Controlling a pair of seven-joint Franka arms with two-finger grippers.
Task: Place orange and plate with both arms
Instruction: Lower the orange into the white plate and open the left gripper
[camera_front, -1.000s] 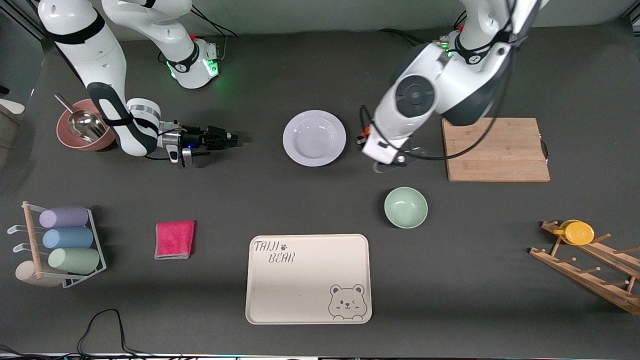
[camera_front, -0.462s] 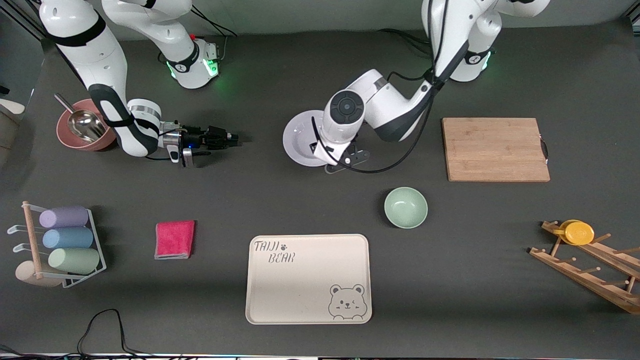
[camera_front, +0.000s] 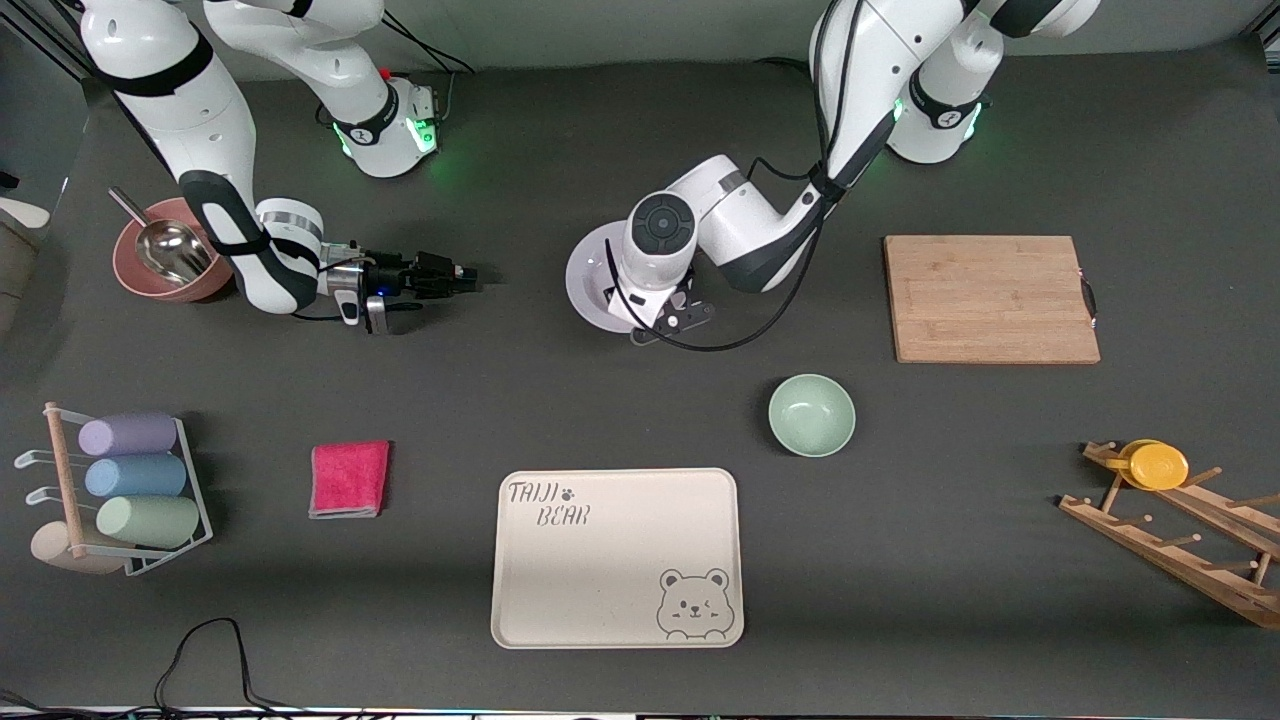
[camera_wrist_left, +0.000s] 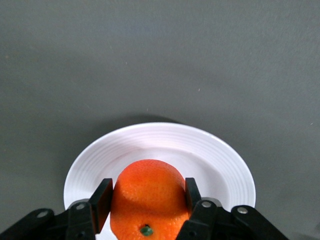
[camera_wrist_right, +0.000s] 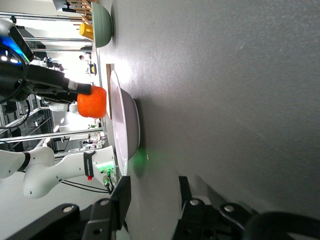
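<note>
I should use my left gripper to set the orange, now held low over the plate, down in the middle of the white plate (camera_front: 629, 278) (camera_wrist_left: 159, 192).
My left gripper (camera_wrist_left: 147, 192) is shut on the orange (camera_wrist_left: 146, 197), a bright orange fruit with a green stem spot. It holds the orange low over the white plate (camera_wrist_left: 210, 150). In the front view the left arm's wrist (camera_front: 660, 235) covers the orange and part of the plate (camera_front: 590, 270). My right gripper (camera_front: 470, 275) is open and empty, low over the table beside the plate toward the right arm's end. The right wrist view shows its open fingers (camera_wrist_right: 120, 200), the plate (camera_wrist_right: 125, 125) edge-on, and the orange (camera_wrist_right: 92, 101) just above it.
A pale green bowl (camera_front: 811, 414) and a beige bear tray (camera_front: 617, 557) lie nearer the front camera. A wooden cutting board (camera_front: 990, 298) lies toward the left arm's end. A pink bowl with a scoop (camera_front: 165, 262), a pink cloth (camera_front: 349, 478) and a cup rack (camera_front: 125, 490) lie toward the right arm's end.
The left arm has swung from beside the cutting board to over the plate, lowering. The right arm has not moved.
</note>
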